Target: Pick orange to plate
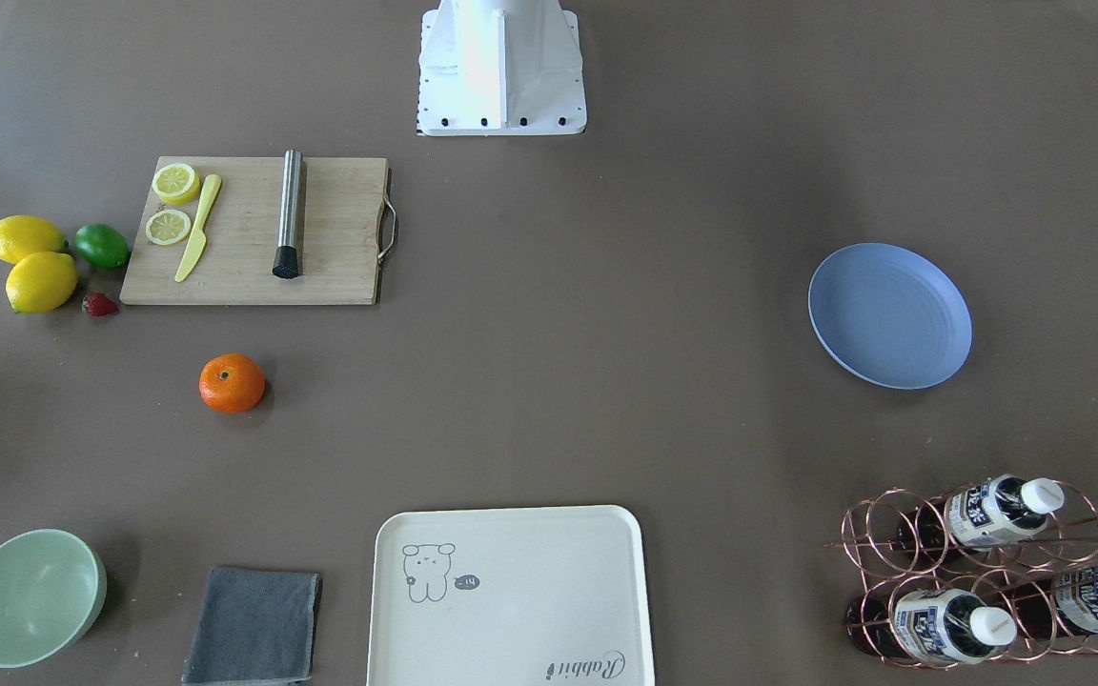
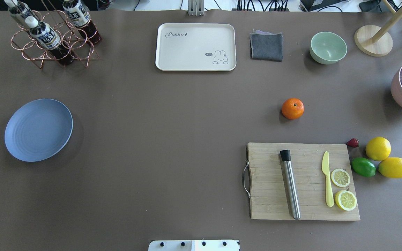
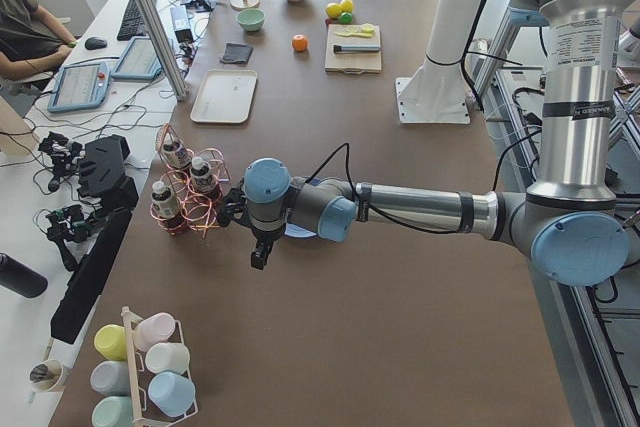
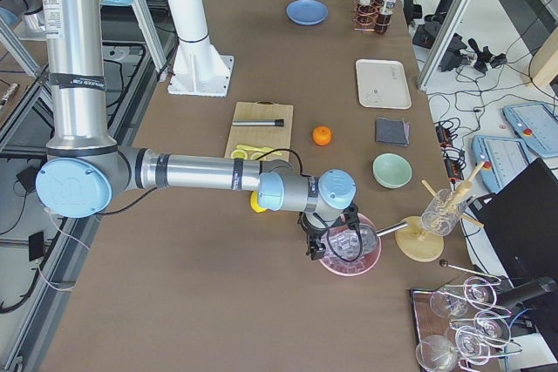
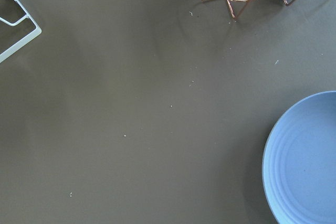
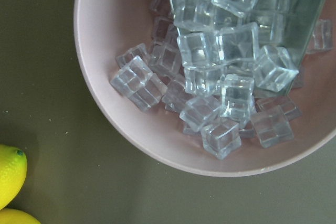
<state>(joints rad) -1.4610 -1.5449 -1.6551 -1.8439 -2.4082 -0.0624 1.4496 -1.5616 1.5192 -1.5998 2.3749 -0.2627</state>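
The pale-blue plate's rim (image 1: 970, 327) (image 5: 263, 171) is next for my left gripper. It will grab it on the side farthest from the orange to lift the plate and carry it toward the middle of the table.
The orange (image 1: 232, 383) (image 2: 292, 108) lies alone on the brown table, in front of the cutting board. The pale-blue plate (image 1: 889, 315) (image 2: 38, 129) sits far across the table with nothing on it. Its rim also fills the lower right corner of the left wrist view (image 5: 307, 161). My left gripper (image 3: 261, 253) hangs above the table near the plate and shows clearly only in the left side view, so I cannot tell its state. My right gripper (image 4: 311, 246) hovers by the pink ice bowl (image 4: 350, 252), far from the orange (image 4: 322, 135). I cannot tell its state either.
A wooden cutting board (image 2: 274, 195) holds a steel muddler (image 2: 290, 184), a yellow knife and two lemon halves. Two lemons (image 2: 378, 148), a lime (image 2: 363, 167) and a strawberry lie beside it. Along the near edge stand a cream tray (image 2: 195, 47), a grey cloth (image 2: 266, 45), a mint bowl (image 2: 328, 47) and a copper bottle rack (image 2: 52, 38).
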